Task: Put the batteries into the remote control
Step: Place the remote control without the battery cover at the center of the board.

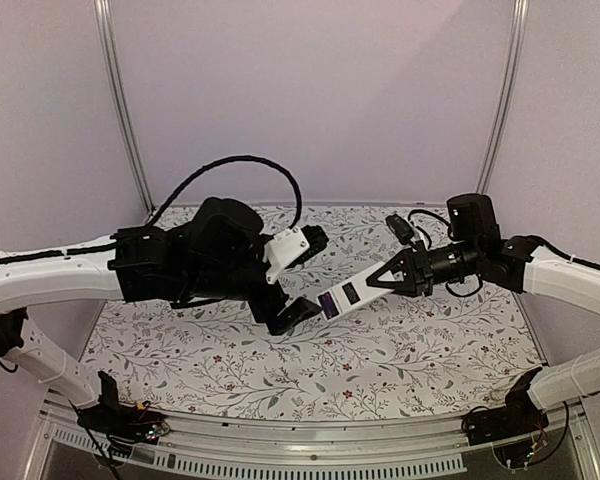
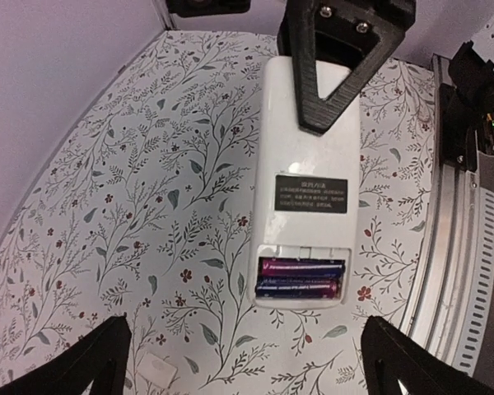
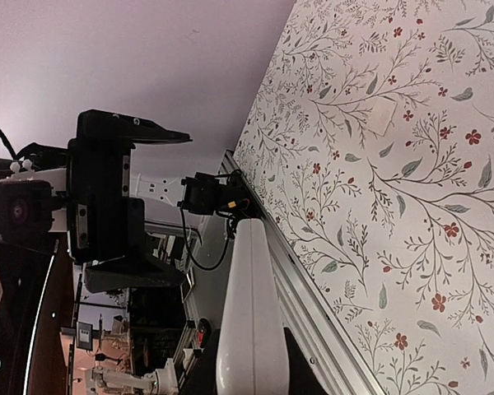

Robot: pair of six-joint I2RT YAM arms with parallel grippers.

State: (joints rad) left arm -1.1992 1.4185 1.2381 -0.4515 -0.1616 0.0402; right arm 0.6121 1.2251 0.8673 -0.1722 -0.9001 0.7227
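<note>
My right gripper will put the remote control, now held above the cloth, down on the flowered cloth (image 1: 341,336) (image 3: 466,240) just past the fingers of my left gripper.
The remote control (image 2: 306,156) is held in the air above the flowered cloth, white back with a dark printed label up. Two dark batteries (image 2: 300,278) lie side by side in its open recess at the end nearest my left gripper. My right gripper (image 1: 375,283) is shut on the remote's far end; one black finger (image 2: 337,74) lies across its back. In the right wrist view the remote (image 3: 249,313) shows edge-on. My left gripper (image 2: 247,366) is open and empty, just short of the battery end, its fingers (image 2: 86,362) wide apart. In the top view the remote (image 1: 342,296) bridges both grippers.
A small flat white piece (image 2: 158,370) lies on the flowered cloth (image 2: 107,181) below my left gripper; it also shows faintly in the right wrist view (image 3: 384,115). A metal rail (image 2: 445,247) runs along the table's near edge. Purple walls stand behind and at both sides.
</note>
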